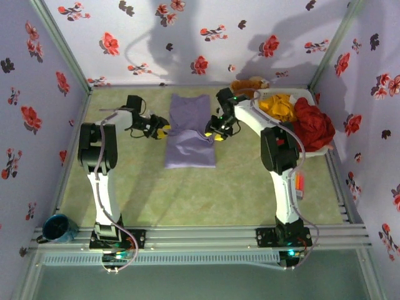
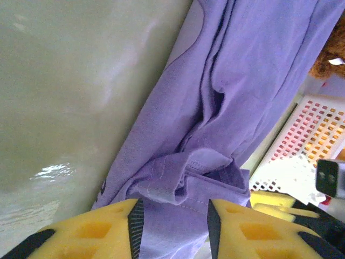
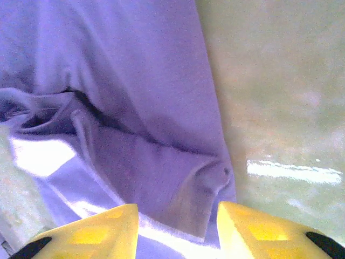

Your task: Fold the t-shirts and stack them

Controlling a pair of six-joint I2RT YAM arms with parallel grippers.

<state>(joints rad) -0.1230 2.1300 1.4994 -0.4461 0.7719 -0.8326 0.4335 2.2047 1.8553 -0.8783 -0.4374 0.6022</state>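
The hem of the lavender-purple t-shirt is curled up in a heap across the t-shirt, so the left gripper needs to pinch the hem's end [image 2: 129, 188] and straighten it before the next fold.
The lavender-purple t-shirt [image 1: 190, 134] lies part-folded on the green table mat between my two arms, its near part laid over toward the far part. My left gripper [image 1: 161, 131] is at its left edge. In the left wrist view its yellow fingers [image 2: 172, 226] stand apart, with a bunched hem of the shirt [image 2: 205, 108] lying loose between them. My right gripper [image 1: 215, 134] is at the right edge. In the right wrist view it [image 3: 178, 232] is open too, over a folded corner of the shirt [image 3: 135, 81]. A red t-shirt [image 1: 314, 125] and an orange-yellow one [image 1: 279, 106] sit in the basket.
The white plastic basket [image 1: 325, 150] stands at the back right and also appears in the left wrist view [image 2: 312, 129]. A brown plush toy [image 1: 247, 84] lies behind it near the back wall. A blue mug [image 1: 57, 228] sits at the near left corner. Floral walls enclose three sides.
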